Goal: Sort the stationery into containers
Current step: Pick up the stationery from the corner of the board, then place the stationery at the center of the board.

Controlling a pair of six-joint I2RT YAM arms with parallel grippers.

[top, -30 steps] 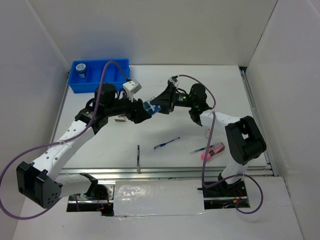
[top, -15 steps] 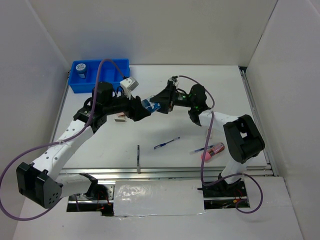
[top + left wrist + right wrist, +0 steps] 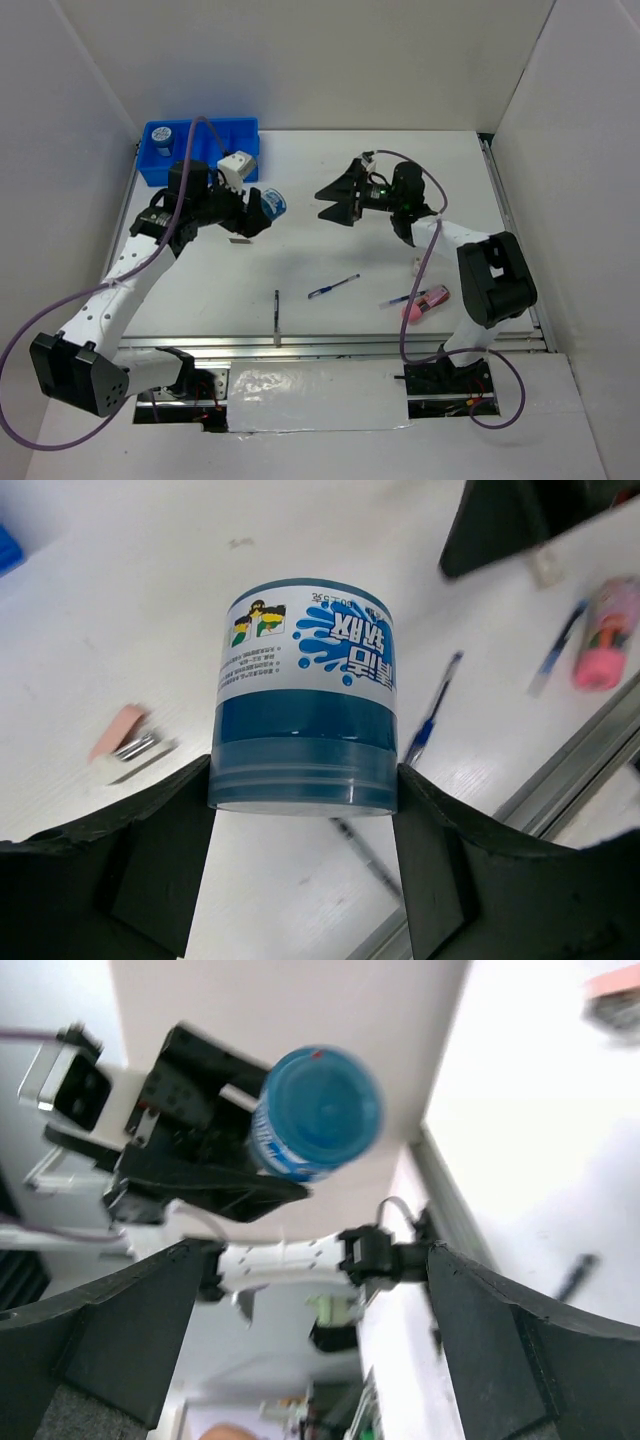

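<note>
The robot's left gripper should release the blue jar on the table [image 3: 200,236] [image 3: 46,798] next to the small pink and white item.
My left gripper [image 3: 262,212] is shut on a blue jar [image 3: 273,204] and holds it above the table, to the right of the blue tray [image 3: 215,158]. In the left wrist view the jar [image 3: 305,695] sits clamped between both fingers [image 3: 160,850]. My right gripper [image 3: 325,194] is open and empty, a short way right of the jar; its wrist view shows the jar [image 3: 315,1110] ahead, held by the left arm. A second jar [image 3: 165,136] stands in the tray's left compartment. Two blue pens [image 3: 333,287] [image 3: 397,300], a pink tube [image 3: 426,302] and a dark stick [image 3: 276,314] lie on the table.
A small pink and white stapler [image 3: 240,241] lies below the left gripper; it also shows in the left wrist view [image 3: 125,742]. A small white item [image 3: 414,266] lies by the right forearm. White walls enclose the table on three sides.
Both grippers met at the jar before. The right gripper has let go and drawn back to the right. The left gripper has carried the jar left, toward the tray.
</note>
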